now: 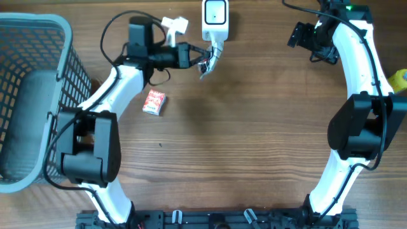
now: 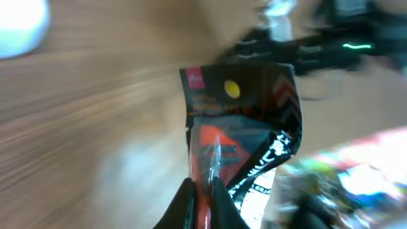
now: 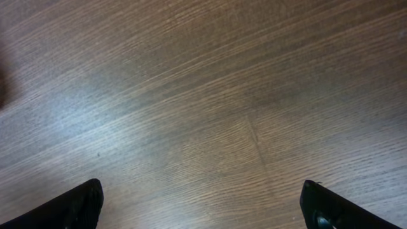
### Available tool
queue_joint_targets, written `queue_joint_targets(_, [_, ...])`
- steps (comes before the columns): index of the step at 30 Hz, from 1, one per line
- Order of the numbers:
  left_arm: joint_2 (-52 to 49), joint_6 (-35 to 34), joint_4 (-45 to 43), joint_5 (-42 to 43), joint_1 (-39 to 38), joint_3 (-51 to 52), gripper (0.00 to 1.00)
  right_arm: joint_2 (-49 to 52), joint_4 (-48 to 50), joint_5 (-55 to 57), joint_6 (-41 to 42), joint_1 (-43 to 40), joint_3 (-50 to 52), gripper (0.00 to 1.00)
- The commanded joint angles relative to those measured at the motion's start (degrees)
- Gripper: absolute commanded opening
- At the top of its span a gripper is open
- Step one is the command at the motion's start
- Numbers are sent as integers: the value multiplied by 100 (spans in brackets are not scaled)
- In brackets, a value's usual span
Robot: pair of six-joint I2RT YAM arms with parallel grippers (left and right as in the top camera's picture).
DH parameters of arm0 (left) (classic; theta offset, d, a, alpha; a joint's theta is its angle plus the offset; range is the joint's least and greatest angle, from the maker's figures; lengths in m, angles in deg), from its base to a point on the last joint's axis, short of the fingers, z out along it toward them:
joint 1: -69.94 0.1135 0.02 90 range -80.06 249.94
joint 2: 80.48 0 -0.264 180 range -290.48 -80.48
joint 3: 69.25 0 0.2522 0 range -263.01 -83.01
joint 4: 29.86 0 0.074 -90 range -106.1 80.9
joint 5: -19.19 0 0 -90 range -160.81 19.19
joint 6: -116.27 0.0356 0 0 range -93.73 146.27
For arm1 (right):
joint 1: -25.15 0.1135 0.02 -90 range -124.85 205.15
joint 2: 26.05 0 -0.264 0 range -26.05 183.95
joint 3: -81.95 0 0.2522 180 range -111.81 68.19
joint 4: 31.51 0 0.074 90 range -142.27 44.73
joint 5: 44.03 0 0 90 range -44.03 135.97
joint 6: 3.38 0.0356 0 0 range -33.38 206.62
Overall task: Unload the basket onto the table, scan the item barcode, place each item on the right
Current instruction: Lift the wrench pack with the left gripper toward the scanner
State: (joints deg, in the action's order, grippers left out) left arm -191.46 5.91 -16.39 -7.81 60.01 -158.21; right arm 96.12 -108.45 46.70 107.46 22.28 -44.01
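Observation:
The packet, now just below the white barcode scanner, will leave my left gripper on the wood (image 1: 198, 73) between barcode scanner and red box.
The item, a glossy black and red packet (image 2: 245, 127) with a hang hole, hangs pinched by its lower edge in my left gripper (image 2: 203, 194), which is shut on it. From overhead the left gripper (image 1: 200, 61) holds the packet (image 1: 207, 67) just below the white barcode scanner (image 1: 215, 16) at the table's far edge. My right gripper (image 3: 203, 210) stands wide open over bare wood with nothing between its fingers. In the overhead view the right gripper (image 1: 300, 35) sits at the far right, well apart from the scanner. The left wrist view is blurred by motion.
A grey mesh basket (image 1: 38, 38) fills the left side. A small red box (image 1: 154, 102) lies on the wooden table (image 1: 241, 140) beside the left arm. A yellow object (image 1: 399, 79) shows at the right edge.

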Motion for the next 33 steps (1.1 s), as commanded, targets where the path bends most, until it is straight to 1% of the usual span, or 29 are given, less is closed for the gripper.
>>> queue_joint_targets(1, [201,-520,-850,2218,153,-4,4,-164,24,251,-144,44,87,100])
queue_joint_targets(3, [201,-562,-1572,2511,157,-4,4,-162,107,348,-146,44,240,100])
queue_joint_targets(6, [203,-1038,-2887,2640,68,-4,4,-162,291,463,-184,44,562,100])
queue_joint_targets(7, [203,-1062,-3329,2660,4,-4,4,-162,372,487,-186,44,684,100])
queue_joint_targets(9, [212,-1130,-3821,2645,-66,-4,4,-162,455,531,-179,44,817,100])
queue_joint_targets(11, [212,-1436,-4328,2474,-146,-4,4,-162,579,623,-177,44,994,100])
queue_joint_targets(16, [212,-2140,-4592,2173,-229,-4,4,-162,675,719,-118,37,1143,100])
queue_joint_targets(21, [212,-3307,-5082,2127,-210,-4,4,-162,680,743,-118,37,1143,100])
queue_joint_targets(23, [212,-3611,-5163,2087,-205,-4,4,-162,680,743,-114,37,1143,100])
queue_joint_targets(27, [212,-3825,-5163,2090,-205,-4,4,-162,680,743,-114,37,1143,100])
queue_joint_targets(32, [212,-3838,-5184,2090,-205,-4,4,-162,680,743,-116,37,1143,100])
queue_joint_targets(33, [212,-3738,-5180,2096,-199,-4,4,-162,680,743,-116,37,1143,100])
